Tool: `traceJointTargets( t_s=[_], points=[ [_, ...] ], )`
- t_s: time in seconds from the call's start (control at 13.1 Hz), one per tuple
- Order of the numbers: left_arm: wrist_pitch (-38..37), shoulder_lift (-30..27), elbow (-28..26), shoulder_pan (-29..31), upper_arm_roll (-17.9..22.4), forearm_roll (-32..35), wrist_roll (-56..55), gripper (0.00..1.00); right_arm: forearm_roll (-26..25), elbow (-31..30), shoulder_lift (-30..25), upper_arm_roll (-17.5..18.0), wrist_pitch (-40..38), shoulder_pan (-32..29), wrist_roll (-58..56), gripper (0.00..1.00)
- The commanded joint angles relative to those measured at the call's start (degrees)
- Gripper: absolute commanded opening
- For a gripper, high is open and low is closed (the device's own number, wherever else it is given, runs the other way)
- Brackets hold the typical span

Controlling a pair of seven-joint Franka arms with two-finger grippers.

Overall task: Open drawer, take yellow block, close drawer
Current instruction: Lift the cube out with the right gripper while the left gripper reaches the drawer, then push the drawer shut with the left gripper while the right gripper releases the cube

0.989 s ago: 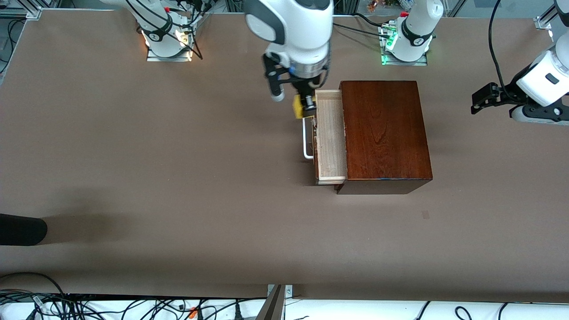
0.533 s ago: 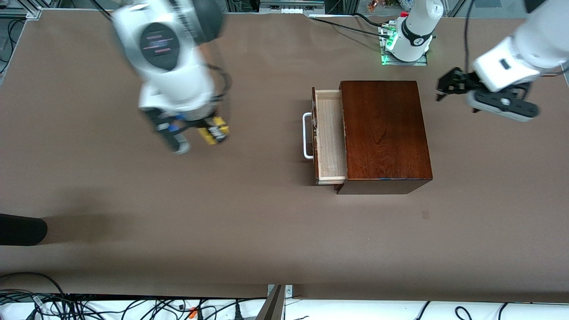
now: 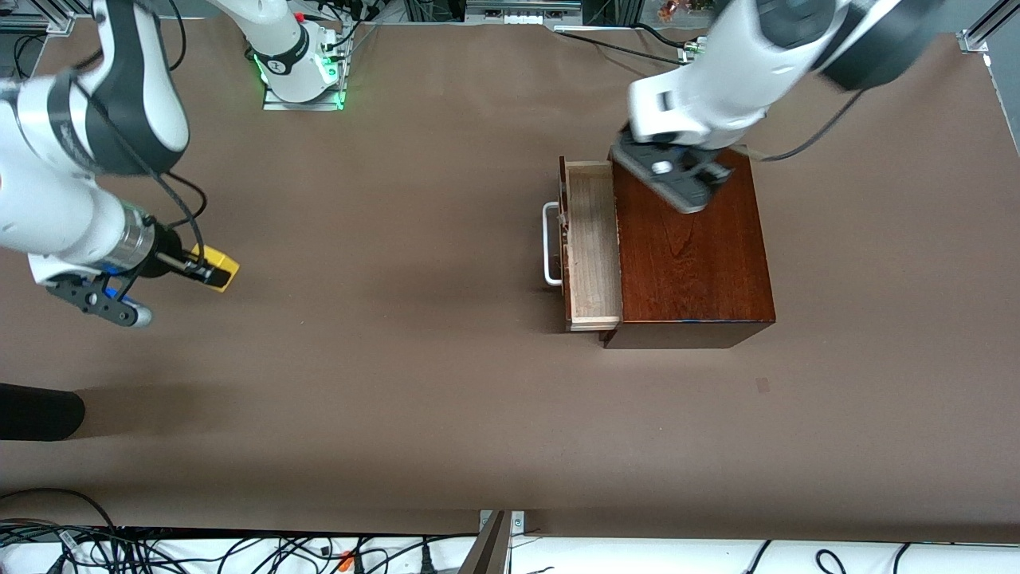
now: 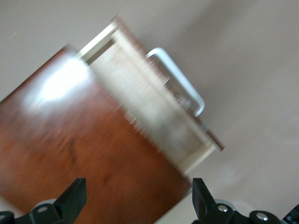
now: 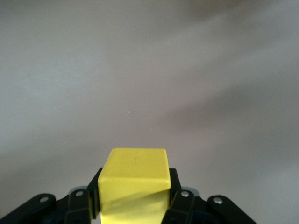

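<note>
The robot's right gripper needs to set the yellow block down midway [image 3: 301, 325] between the dark object and the white handle.
The drawer [image 3: 594, 247] stands pulled out of the dark mahogany box [image 3: 693, 255], and its pale tray shows nothing inside. Its white handle [image 3: 550, 243] points toward the right arm's end of the table. My right gripper [image 3: 212, 273] is shut on the yellow block [image 3: 219, 269] above bare table near the right arm's end. In the right wrist view the yellow block [image 5: 135, 179] sits between the fingers of the right gripper [image 5: 135, 198]. My left gripper [image 3: 690, 177] is over the box top. In the left wrist view the left gripper [image 4: 138, 200] is open and empty above the box [image 4: 79, 154], with the drawer [image 4: 149, 107] and handle [image 4: 180, 79] in sight.
A dark object [image 3: 40, 410] lies at the table's edge toward the right arm's end. Cables [image 3: 239, 554] run below the table's near edge. The arm bases [image 3: 299, 68] stand along the edge farthest from the front camera.
My right gripper has carried the yellow block from the drawer toward the right arm's end of the table. My left arm has swung in over the box. The drawer has not moved.
</note>
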Motion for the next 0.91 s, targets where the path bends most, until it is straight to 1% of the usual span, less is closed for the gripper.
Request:
traceJointTargets(
  t_s=[0.0,0.15,0.3,0.46,0.53,0.61,0.68,0.84],
  points=[
    [6.9,8.4,4.5,-3.5,-1.9,-0.2,5.8,1.0,3.3,-7.7,1.2,-1.0,9.4,0.2,-10.4,0.01],
    [14.7,11.9,4.1,-6.6,-1.9,0.0,12.8,1.0,6.4,-8.0,5.5,-0.9,13.1,0.0,-14.6,0.01],
    [19.8,15.5,4.0,-8.4,-2.1,0.0,21.0,1.0,10.8,-8.0,10.1,-0.7,17.4,0.0,-19.0,0.01],
    [23.8,19.3,3.7,-9.4,-2.1,0.1,33.5,1.0,11.7,-8.0,13.2,-0.3,20.9,0.4,-19.5,0.01],
    [24.2,20.8,3.6,-9.6,-2.0,0.5,38.7,1.0,11.7,-8.0,15.0,0.2,22.7,0.5,-19.5,0.01],
    [24.3,22.0,3.6,-9.7,-2.0,2.8,43.6,1.0,11.7,-8.0,16.1,0.9,24.3,0.5,-19.6,0.01],
    [24.2,22.7,3.4,-9.7,-2.0,5.0,45.8,1.0,11.6,-7.9,16.9,0.9,25.0,0.6,-19.6,0.01],
    [23.8,23.1,1.4,-10.1,-1.9,8.7,46.0,1.0,11.2,-7.7,17.1,0.9,25.0,1.1,-20.0,0.01]
  ],
)
